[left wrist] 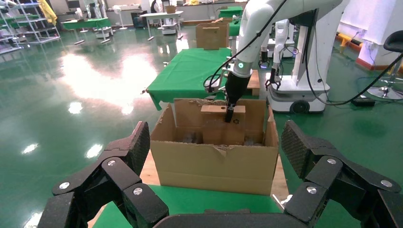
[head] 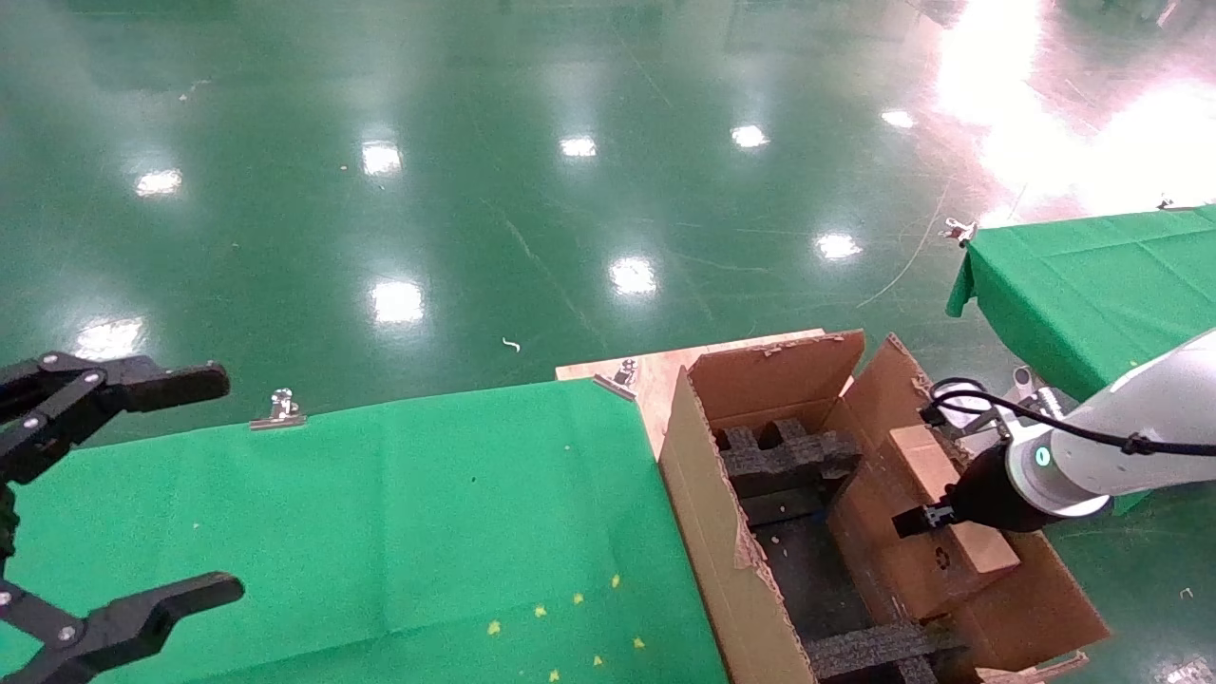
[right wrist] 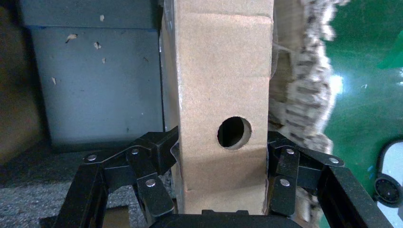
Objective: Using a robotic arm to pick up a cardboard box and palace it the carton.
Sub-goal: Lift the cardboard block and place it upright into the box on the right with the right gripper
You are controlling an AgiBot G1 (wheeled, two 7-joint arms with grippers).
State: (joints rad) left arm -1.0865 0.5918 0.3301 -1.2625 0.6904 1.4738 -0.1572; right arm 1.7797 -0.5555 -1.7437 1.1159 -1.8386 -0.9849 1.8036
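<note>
The cardboard box, now on end inside the large carton, will go down from my right gripper between the black foam dividers, where I should set it against the carton's side [head: 868,543] under the white arm.
The small brown cardboard box [head: 923,454] [left wrist: 222,128] [right wrist: 223,71], with a round hole in one face, stands on end inside the large carton [head: 703,513] [left wrist: 214,166], near its right wall. My right gripper [head: 936,518] [left wrist: 230,111] [right wrist: 221,152] is shut on the box, one finger on each side just below the hole. The white right arm reaches in from the right. Black foam dividers [head: 788,456] lie in the carton. I cannot tell whether the box rests on the carton's bottom. My left gripper [head: 228,484] [left wrist: 216,142] hangs open and empty over the green table, far left.
The carton sits on a wooden board [head: 646,375] beside the green-clothed table [head: 380,513], which has metal clips [head: 280,410] at its edge. A second green table [head: 1092,275] stands at the right. Torn carton edges [right wrist: 304,95] are close to the right fingers. Shiny green floor lies beyond.
</note>
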